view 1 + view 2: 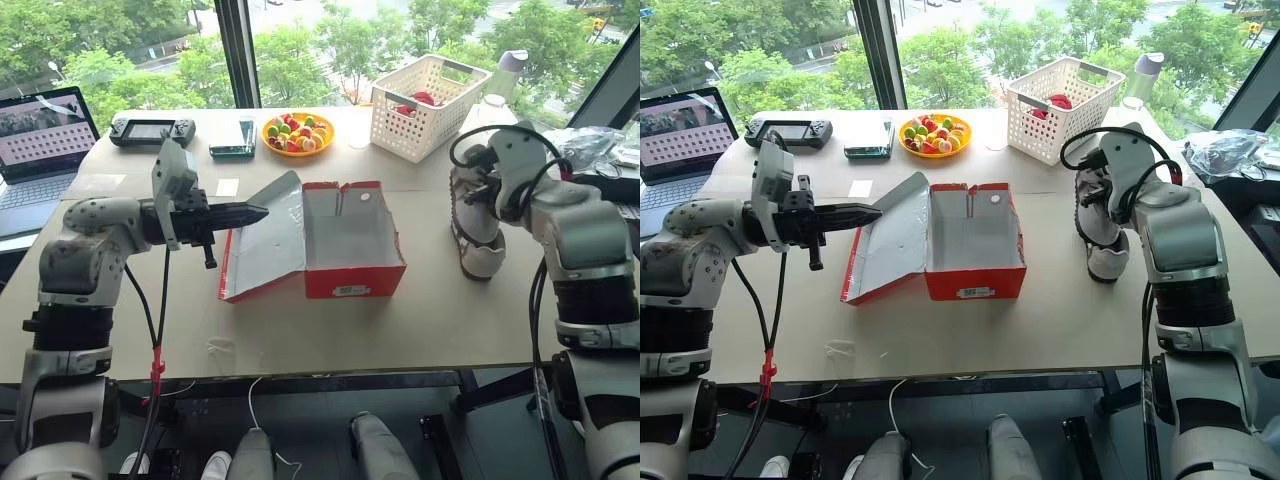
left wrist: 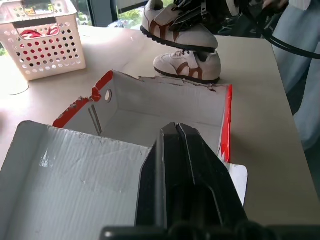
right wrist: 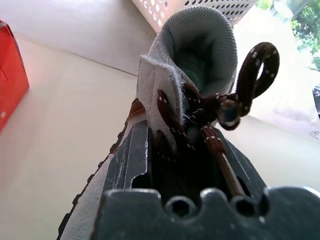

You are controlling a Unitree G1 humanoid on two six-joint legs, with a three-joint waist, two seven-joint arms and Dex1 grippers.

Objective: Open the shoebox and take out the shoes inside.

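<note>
I should release the whitish shoe from my right gripper on the table [image 1: 443, 240] [image 3: 57, 147] between the red shoebox and the other shoe.
The red shoebox [image 1: 355, 280] stands open at the middle of the table, its lid [image 1: 265, 235] folded back to the left, and its grey-white inside holds nothing. My left gripper [image 1: 250, 212] is shut and empty, level above the lid and pointing at the box. To the right of the box are the two whitish shoes with dark trim. One shoe [image 2: 187, 67] rests on the table. The other shoe [image 2: 175, 25] sits just above it, with my right gripper [image 3: 175, 145] shut on its tongue and brown laces [image 3: 215, 110].
A white lattice basket [image 1: 425, 105] stands at the back right, beside a bottle [image 1: 512, 65]. A plate of coloured sweets [image 1: 297, 133], a dark device [image 1: 232, 137], a game controller [image 1: 152, 130] and a laptop [image 1: 40, 130] line the back left. A plastic bag [image 1: 590, 145] lies far right.
</note>
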